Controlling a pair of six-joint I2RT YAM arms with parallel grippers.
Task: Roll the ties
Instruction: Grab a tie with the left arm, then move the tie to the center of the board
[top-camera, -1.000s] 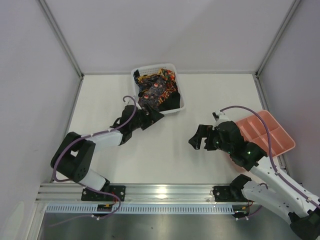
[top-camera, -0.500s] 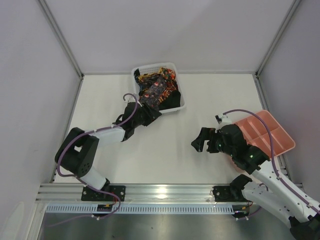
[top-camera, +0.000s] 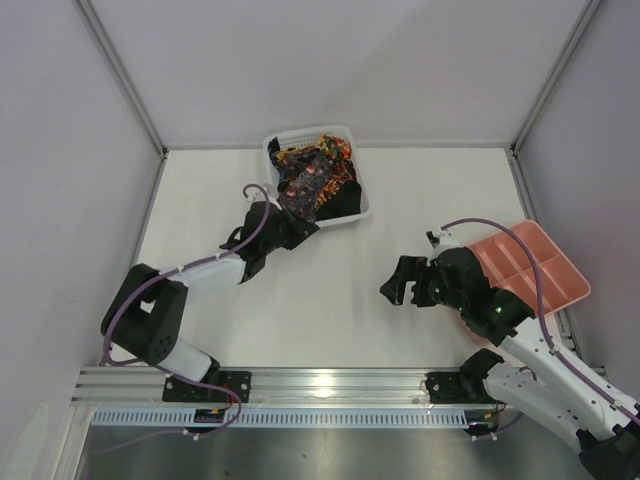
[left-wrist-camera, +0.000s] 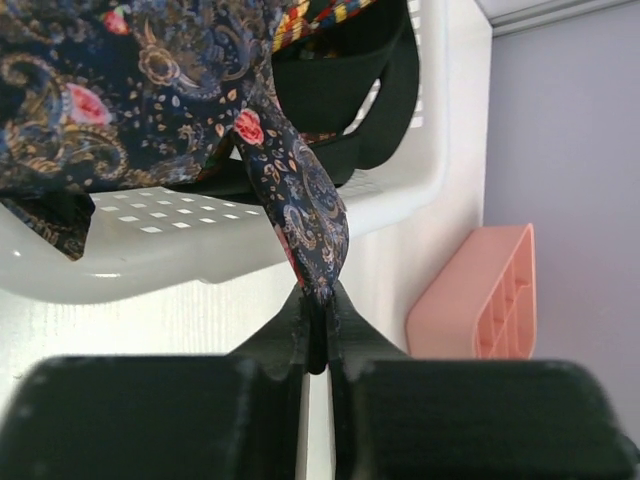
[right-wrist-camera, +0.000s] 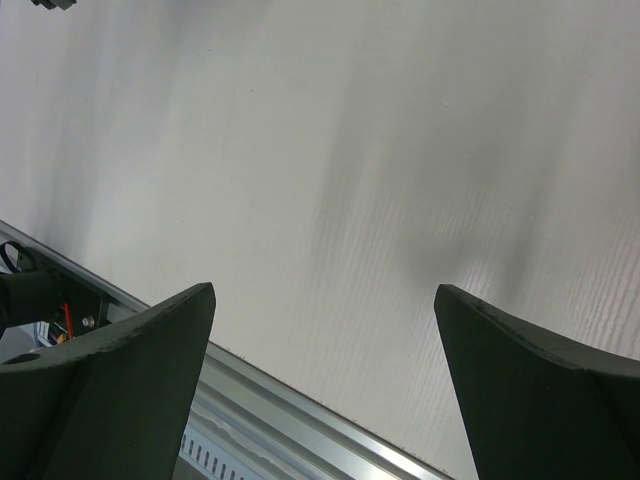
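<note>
Next, I release the dark paisley tie, now hanging over the basket's near rim, with my left gripper on the bare table (top-camera: 287, 273) in front of the white mesh basket.
Several ties (top-camera: 315, 180) lie heaped in the white mesh basket (top-camera: 362, 212) at the back of the table. A dark paisley tie (left-wrist-camera: 300, 195) with red flowers hangs over the basket's near rim (left-wrist-camera: 180, 250). My left gripper (left-wrist-camera: 318, 295) is shut on a fold partway along it, just outside the rim; from above, the left gripper (top-camera: 300, 228) sits at the basket's front left corner. A plain black tie (left-wrist-camera: 350, 110) lies behind it in the basket. My right gripper (top-camera: 398, 284) hovers open over bare table at centre right, nothing between its fingers (right-wrist-camera: 130, 350).
A pink compartment tray (top-camera: 530, 265) sits at the right edge, behind the right arm, and shows as the pink tray (left-wrist-camera: 480, 300) in the left wrist view. An aluminium rail (top-camera: 320, 385) runs along the near table edge. Grey walls enclose the table.
The left gripper has closed from open onto the tip of the paisley tie at the basket's rim. The right arm has barely shifted and stays open.
</note>
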